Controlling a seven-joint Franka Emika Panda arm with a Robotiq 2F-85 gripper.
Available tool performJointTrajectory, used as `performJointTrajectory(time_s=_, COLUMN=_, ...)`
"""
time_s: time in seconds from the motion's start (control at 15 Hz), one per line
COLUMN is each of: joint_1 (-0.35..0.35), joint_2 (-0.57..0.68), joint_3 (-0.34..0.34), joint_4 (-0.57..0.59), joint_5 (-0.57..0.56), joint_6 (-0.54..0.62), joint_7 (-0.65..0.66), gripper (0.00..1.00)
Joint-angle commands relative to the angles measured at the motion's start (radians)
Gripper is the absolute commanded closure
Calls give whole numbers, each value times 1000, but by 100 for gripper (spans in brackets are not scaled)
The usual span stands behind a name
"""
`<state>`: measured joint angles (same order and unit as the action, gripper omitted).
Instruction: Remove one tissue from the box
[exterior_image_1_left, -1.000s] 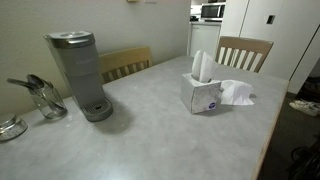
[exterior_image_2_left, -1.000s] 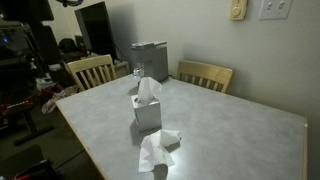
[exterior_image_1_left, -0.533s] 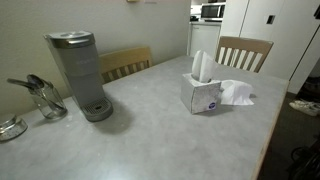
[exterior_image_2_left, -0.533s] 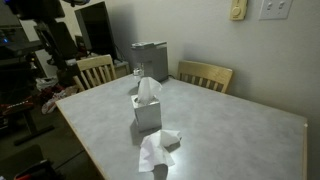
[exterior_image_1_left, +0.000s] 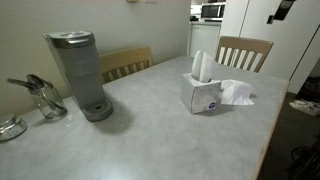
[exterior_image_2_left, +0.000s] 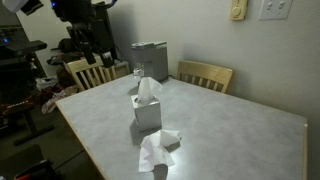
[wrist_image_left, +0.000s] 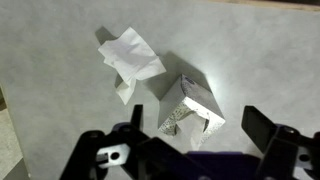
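Observation:
I will next move my gripper to the upper end of the tissue (exterior_image_1_left: 204, 60) (wrist_image_left: 188, 136) that stands out of the box, and close it on the tissue there.
The box (exterior_image_1_left: 202, 98) stands on the grey table, also seen in the other exterior view (exterior_image_2_left: 147, 113). A white tissue (exterior_image_1_left: 201, 67) stands up out of its top (exterior_image_2_left: 149, 90). In the wrist view the box (wrist_image_left: 200, 97) lies far below, with the tissue (wrist_image_left: 185, 120) in its opening. My gripper (wrist_image_left: 198, 125) is open and empty, high above the box, its dark fingers on either side of it. A crumpled white wad (exterior_image_1_left: 237, 93) (wrist_image_left: 128, 55) lies beside the box. The arm (exterior_image_2_left: 85, 15) shows at the top edge.
A tall grey coffee machine (exterior_image_1_left: 80, 72) stands at the table's far side, with a glass jar of utensils (exterior_image_1_left: 45, 98) next to it. Wooden chairs (exterior_image_1_left: 243, 50) (exterior_image_2_left: 205, 74) stand round the table. The table edge (exterior_image_2_left: 95, 160) is near the wad.
The arm has come into the other exterior view at the top edge and moved in toward the table. The box, tissue and wad have not moved.

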<state>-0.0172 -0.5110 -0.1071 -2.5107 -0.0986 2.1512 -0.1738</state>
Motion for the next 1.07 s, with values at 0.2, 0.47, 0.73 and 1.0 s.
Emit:
performJointTrajectory(time_s=0.2, joint_1=3, joint_2=184, joint_3=3, joint_4=138, joint_5=3, joint_6=56, joint_7=-53, gripper=0)
performJointTrajectory(time_s=0.47, joint_1=-2, joint_2=171, joint_3=9, joint_4=129, joint_5=9, joint_6=45, joint_7=-50, gripper=0)
performJointTrajectory(time_s=0.73, joint_1=-2, joint_2=179, joint_3=9, joint_4=137, joint_5=9, joint_6=45, joint_7=-51, gripper=0)
performJointTrajectory(time_s=1.0, joint_1=7, joint_2=210, joint_3=3, joint_4=125, joint_5=36, joint_6=80, joint_7=-58, gripper=0)
